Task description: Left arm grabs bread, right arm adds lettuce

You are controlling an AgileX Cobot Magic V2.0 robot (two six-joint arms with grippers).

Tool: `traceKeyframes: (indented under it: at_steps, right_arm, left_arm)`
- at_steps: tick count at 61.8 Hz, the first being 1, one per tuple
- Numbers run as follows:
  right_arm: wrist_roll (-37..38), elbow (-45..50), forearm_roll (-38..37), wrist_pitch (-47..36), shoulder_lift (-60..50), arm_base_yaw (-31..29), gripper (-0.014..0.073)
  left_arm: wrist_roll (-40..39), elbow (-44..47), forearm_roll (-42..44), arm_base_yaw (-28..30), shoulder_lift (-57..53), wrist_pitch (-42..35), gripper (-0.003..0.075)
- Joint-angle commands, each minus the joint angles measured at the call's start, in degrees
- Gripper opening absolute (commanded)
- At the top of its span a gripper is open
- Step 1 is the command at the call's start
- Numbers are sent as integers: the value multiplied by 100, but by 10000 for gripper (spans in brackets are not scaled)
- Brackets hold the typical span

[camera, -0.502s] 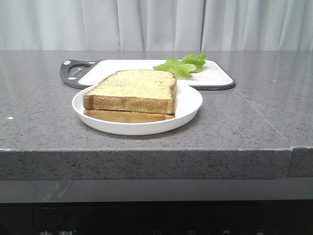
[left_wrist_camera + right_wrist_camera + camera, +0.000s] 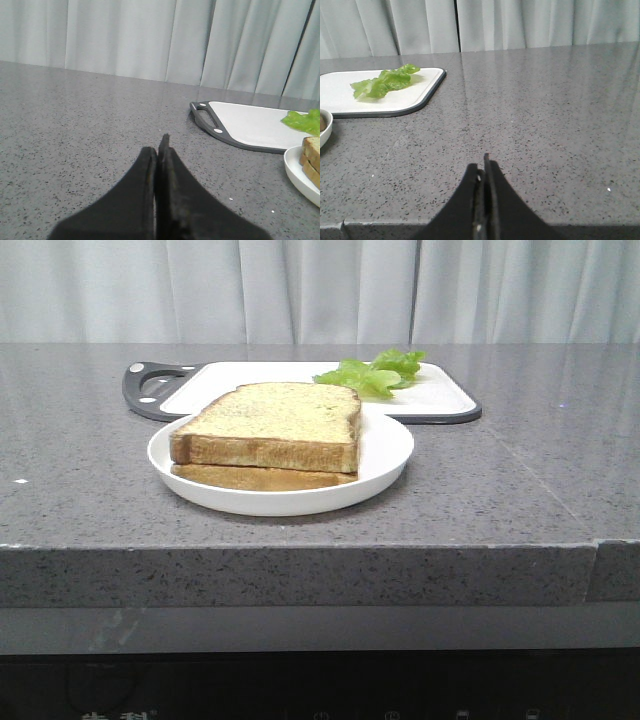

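Note:
I will close my left gripper on the side edge [image 2: 213, 412] [image 2: 307, 156] of the thick top slice of bread, the edge nearest the handle of the cutting board.
The bread [image 2: 275, 420], a thick speckled slice, lies on top of a thinner slice [image 2: 260, 478] on a white plate [image 2: 385, 462]; its edge shows in the left wrist view [image 2: 312, 150]. The lettuce [image 2: 372, 373] lies on the white cutting board [image 2: 270, 373], also in the right wrist view [image 2: 384, 82]. Neither arm shows in the front view. My left gripper [image 2: 159, 146] is shut and empty, low over the counter, well short of the plate [image 2: 299, 175]. My right gripper [image 2: 482, 166] is shut and empty near the counter's front edge, far from the lettuce.
The cutting board has a dark grey rim and handle [image 2: 150, 385], also seen in the left wrist view [image 2: 207, 117]. The grey speckled counter [image 2: 520, 480] ends in a front edge [image 2: 300, 550]. Pale curtains [image 2: 320, 290] hang behind.

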Motion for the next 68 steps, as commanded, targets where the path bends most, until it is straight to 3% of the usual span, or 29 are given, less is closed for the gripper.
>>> traceKeyframes:
  at_steps: [1,22,31,46,60,68]
  right_arm:
    - [-36,-14,-7,-478,-128,-38,-67]
    - [-36,-44,-12,-836,-128,-38,-67]
    - [-36,-581,-12,-578,-123,-38,-67]
    - [-41,-2188,-12,722,285,-38,-67]
    - [-41,-3828,-12,1899,1368,-38,-67]
    - [-41,-4381,-12,2664,2015,-38,-67]
  left_arm:
    - [-29,28,-3,16,-111,-483,-20]
    - [-29,28,9,16,-111,-737,-20]
    - [-29,-281,-2,16,-100,-848,-20]
    - [-29,-2006,151,16,278,318,-20]
    - [-12,-3756,274,16,1420,1728,-20]
    - [26,-4301,286,16,2079,2388,-20]
